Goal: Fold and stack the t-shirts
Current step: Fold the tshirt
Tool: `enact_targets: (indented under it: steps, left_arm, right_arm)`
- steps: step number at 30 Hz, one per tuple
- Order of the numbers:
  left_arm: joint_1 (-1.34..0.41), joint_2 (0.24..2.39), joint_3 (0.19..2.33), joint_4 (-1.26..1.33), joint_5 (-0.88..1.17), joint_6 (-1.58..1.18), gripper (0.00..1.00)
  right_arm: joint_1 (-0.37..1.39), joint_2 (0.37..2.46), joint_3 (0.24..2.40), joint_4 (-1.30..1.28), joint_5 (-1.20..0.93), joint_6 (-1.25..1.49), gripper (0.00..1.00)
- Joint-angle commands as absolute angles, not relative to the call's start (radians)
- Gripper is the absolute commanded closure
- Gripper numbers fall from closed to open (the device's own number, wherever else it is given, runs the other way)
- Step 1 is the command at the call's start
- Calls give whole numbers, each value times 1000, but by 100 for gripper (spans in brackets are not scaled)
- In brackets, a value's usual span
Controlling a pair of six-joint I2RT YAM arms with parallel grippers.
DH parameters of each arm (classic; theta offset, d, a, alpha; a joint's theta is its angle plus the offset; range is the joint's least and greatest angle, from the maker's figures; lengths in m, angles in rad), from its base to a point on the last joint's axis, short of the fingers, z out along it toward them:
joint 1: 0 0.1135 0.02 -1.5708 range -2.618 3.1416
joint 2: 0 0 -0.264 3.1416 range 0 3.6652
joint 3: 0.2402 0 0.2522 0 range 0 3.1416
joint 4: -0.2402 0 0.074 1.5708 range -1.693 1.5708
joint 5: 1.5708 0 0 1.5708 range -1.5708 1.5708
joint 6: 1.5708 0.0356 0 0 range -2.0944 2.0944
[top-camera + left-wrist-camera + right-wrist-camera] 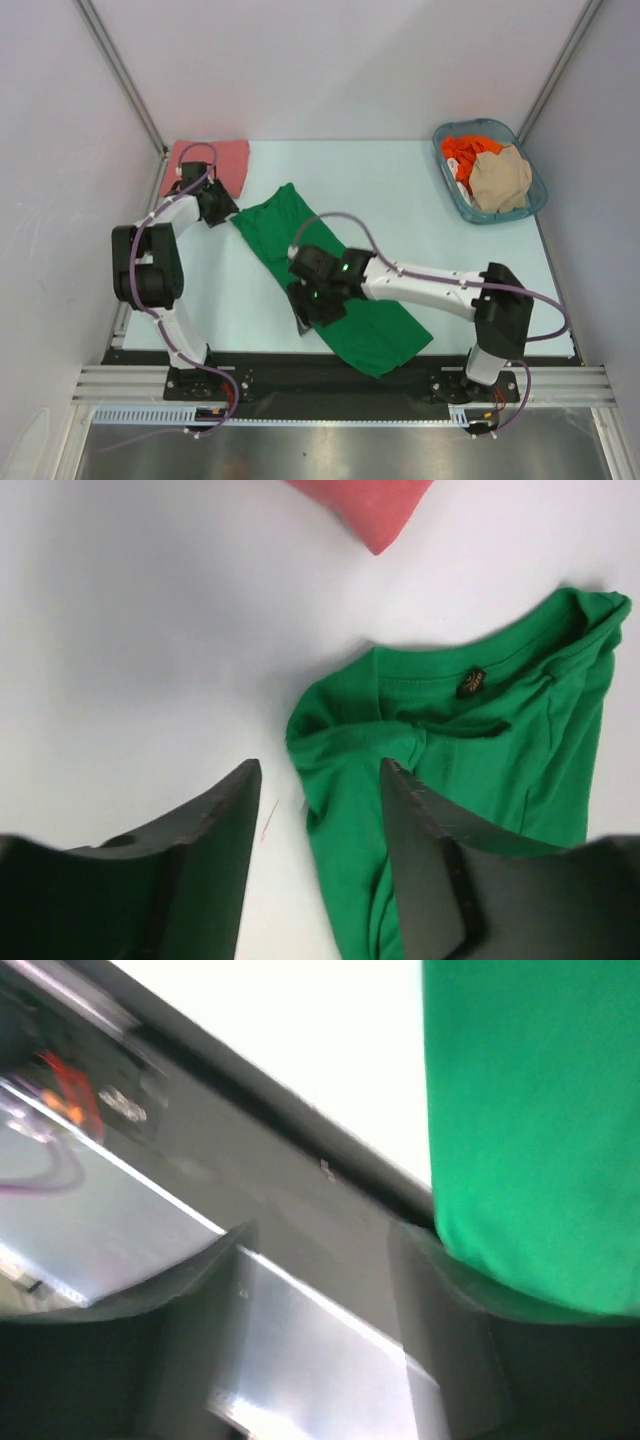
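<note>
The green t-shirt lies at a slant over the table's front edge, so next my left gripper takes one shoulder [246,223] and my right gripper the other, and pulls it straight before folding.
The bright green t-shirt [340,290] lies flat and diagonal across the middle of the table. Its collar end is far left and its hem reaches the near edge. My left gripper [226,208] is open and empty just left of the collar end. In the left wrist view the gripper [320,780] hangs over the shirt's shoulder edge [470,750]. My right gripper [310,315] is over the shirt's left edge, jaws apart. In the blurred right wrist view the gripper [325,1250] has green cloth [530,1130] draped beside its right finger. The salmon-pink t-shirt [210,162] lies folded at the back left.
A blue-grey basket [450,185] at the back right holds the orange-red t-shirt [465,152] and the beige t-shirt [500,178]. The pink shirt's corner [370,510] shows beyond the left gripper. The table's front rail [250,1180] is close under the right gripper.
</note>
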State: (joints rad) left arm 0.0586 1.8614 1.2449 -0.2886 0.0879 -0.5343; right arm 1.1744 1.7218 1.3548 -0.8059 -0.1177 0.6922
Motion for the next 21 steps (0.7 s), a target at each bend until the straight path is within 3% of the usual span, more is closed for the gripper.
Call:
enact_targets:
  steps: [1, 8, 13, 18, 19, 21]
  left_arm:
    - [81, 1714, 1278, -374, 2, -456, 42]
    - [143, 1588, 1200, -425, 81, -480, 35]
    - [143, 1540, 1064, -319, 228, -557, 46]
    - [143, 1549, 977, -243, 273, -616, 56]
    - [144, 1557, 959, -223, 278, -621, 57]
    - [144, 1583, 953, -184, 287, -632, 63]
  right_arm:
    - [1001, 1661, 1485, -806, -191, 467, 1]
    - [694, 1908, 1722, -577, -288, 221, 0]
    - [585, 2222, 1971, -448, -463, 221, 1]
    - [542, 2443, 2227, -492, -517, 189, 19]
    - [538, 2491, 2252, -500, -520, 181, 27]
    - [531, 2523, 2281, -500, -506, 172, 28]
